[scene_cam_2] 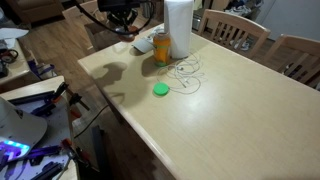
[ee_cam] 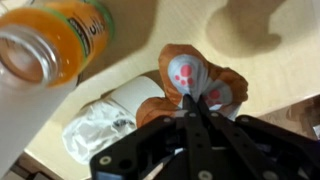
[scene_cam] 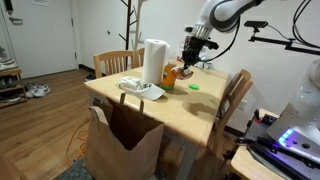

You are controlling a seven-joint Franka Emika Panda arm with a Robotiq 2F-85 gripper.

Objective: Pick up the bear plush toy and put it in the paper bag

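The robot's gripper needs to release the bear plush toy, now over the table's far side, inside the open brown paper bag (scene_cam: 134,127) at the near edge of the table.
In the wrist view my gripper (ee_cam: 190,102) is shut on the bear plush toy (ee_cam: 186,68). The toy is orange-brown with whitish patches and red spots, and it bulges out beyond the fingertips. The orange bottle (ee_cam: 60,45) lies close by at the upper left. In an exterior view the gripper (scene_cam: 190,54) hangs over the far side of the table, just beside the orange bottle (scene_cam: 170,75). The brown paper bag (scene_cam: 124,150) stands open on the floor at the table's near edge. In an exterior view the gripper (scene_cam_2: 124,22) is dim at the table's far corner.
A white paper towel roll (scene_cam: 154,62) stands by the bottle and shows too in an exterior view (scene_cam_2: 179,28). A crumpled white item sits near the table edge above the bag. A small flat green item (scene_cam_2: 160,90) lies on the table (scene_cam_2: 230,110). Wooden chairs (scene_cam: 236,95) surround the table.
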